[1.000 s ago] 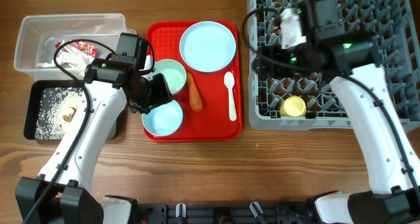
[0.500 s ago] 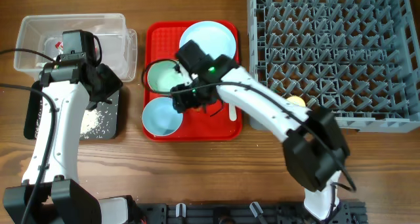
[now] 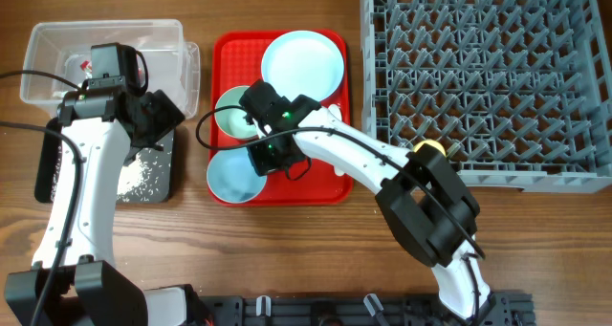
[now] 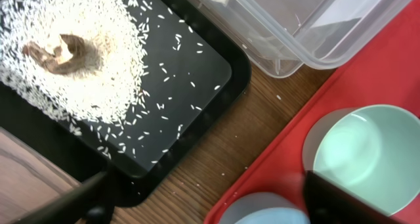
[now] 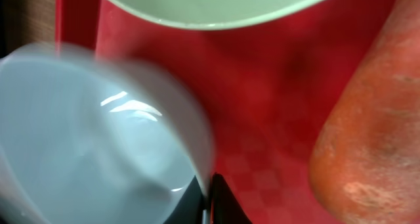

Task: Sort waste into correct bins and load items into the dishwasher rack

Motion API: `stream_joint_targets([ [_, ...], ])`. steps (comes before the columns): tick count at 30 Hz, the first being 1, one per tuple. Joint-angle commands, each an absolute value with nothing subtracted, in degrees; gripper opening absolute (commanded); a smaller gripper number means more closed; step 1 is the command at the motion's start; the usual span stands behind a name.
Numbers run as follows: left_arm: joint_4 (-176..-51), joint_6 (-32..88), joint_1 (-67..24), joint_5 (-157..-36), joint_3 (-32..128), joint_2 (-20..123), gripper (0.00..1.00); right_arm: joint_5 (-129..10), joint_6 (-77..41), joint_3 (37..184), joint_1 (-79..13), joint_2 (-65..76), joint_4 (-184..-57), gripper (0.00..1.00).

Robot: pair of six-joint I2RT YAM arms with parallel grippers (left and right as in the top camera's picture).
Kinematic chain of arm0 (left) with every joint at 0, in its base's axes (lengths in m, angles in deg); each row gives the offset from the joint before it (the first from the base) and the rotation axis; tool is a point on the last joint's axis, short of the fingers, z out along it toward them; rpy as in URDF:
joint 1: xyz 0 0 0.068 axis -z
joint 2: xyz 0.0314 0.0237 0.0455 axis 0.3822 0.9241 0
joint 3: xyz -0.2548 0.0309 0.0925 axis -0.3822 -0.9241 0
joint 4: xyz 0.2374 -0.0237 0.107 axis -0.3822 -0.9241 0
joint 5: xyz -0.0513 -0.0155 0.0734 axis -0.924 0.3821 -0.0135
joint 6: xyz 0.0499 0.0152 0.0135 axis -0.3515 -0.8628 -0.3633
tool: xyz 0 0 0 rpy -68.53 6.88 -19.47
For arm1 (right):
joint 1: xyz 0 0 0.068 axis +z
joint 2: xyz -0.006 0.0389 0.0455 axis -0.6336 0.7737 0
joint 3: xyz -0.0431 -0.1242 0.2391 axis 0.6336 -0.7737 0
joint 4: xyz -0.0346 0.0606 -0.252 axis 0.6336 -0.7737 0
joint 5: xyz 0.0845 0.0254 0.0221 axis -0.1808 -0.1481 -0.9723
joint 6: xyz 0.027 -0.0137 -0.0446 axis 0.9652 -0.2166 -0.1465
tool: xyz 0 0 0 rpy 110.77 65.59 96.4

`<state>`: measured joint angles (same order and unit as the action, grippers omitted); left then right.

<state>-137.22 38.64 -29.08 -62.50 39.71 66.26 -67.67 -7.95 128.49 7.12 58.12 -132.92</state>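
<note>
The robot's right gripper needs to release the pale blue bowl inside the grey dishwasher rack's edge [image 3: 391,41] that is nearest the round plate.
My right gripper [image 5: 207,199] is shut on the rim of the nearer pale blue bowl [image 5: 98,132] on the red tray [image 5: 275,106]. The carrot [image 5: 374,132] lies just right of it and the greenish bowl [image 5: 216,4] just beyond. From above, that gripper [image 3: 263,156] sits at the right edge of the two bowls [image 3: 232,176] [image 3: 228,111], and the arm covers the carrot. The round plate [image 3: 303,66] is at the tray's back. My left gripper [image 4: 203,207] hangs open and empty over the near corner of the black bin [image 4: 197,79], which holds rice [image 4: 98,73] and a brown scrap [image 4: 62,53].
The clear tub [image 3: 57,30] stands behind the black bin [image 3: 143,178] at the left. The grey dishwasher rack [image 3: 497,77] fills the right, with the yellow cup [image 3: 430,146] at its front edge. My right arm stretches across the red tray.
My right arm swung from the rack to the red tray and shut on the near bowl's rim. My left arm moved from the bowls to the black bin and opened.
</note>
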Motion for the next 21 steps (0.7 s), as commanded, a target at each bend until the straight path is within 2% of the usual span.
stream_joint_targets([
  [1,-137.1,38.7,-29.5,-61.6,39.6,65.5,1.00,-67.1,-8.0,128.4,7.4,59.4,-133.4,0.04],
  [4,-137.1,38.7,-29.5,-61.6,39.6,65.5,1.00,-66.1,-8.1,129.5,6.7,56.9,-136.3,0.04],
  [7,-137.1,38.7,-29.5,-61.6,39.6,65.5,1.00,-61.0,-10.3,130.0,3.0,45.4,-140.0,0.04],
  [12,-137.1,38.7,-29.5,-61.6,39.6,65.5,1.00,-30.6,-11.1,130.0,-5.2,27.3,-142.9,0.04],
  [14,-137.1,38.7,-29.5,-61.6,39.6,65.5,1.00,-9.4,-11.9,129.9,-7.5,25.8,-140.9,0.04],
  [15,-137.1,38.7,-29.5,-61.6,39.6,65.5,1.00,-1.9,-14.7,129.4,-9.3,27.1,-138.8,0.04],
  [17,-137.1,38.7,-29.5,-61.6,39.6,65.5,1.00,-0.3,-22.7,129.4,-13.1,30.7,-134.3,0.04],
  [20,-137.1,38.7,-29.5,-61.6,39.6,65.5,1.00,11.3,-37.2,129.4,-18.4,39.3,-124.6,0.04],
  [21,-137.1,38.7,-29.5,-61.6,39.6,65.5,1.00,15.5,-45.5,129.4,-19.3,42.5,-119.2,0.04],
])
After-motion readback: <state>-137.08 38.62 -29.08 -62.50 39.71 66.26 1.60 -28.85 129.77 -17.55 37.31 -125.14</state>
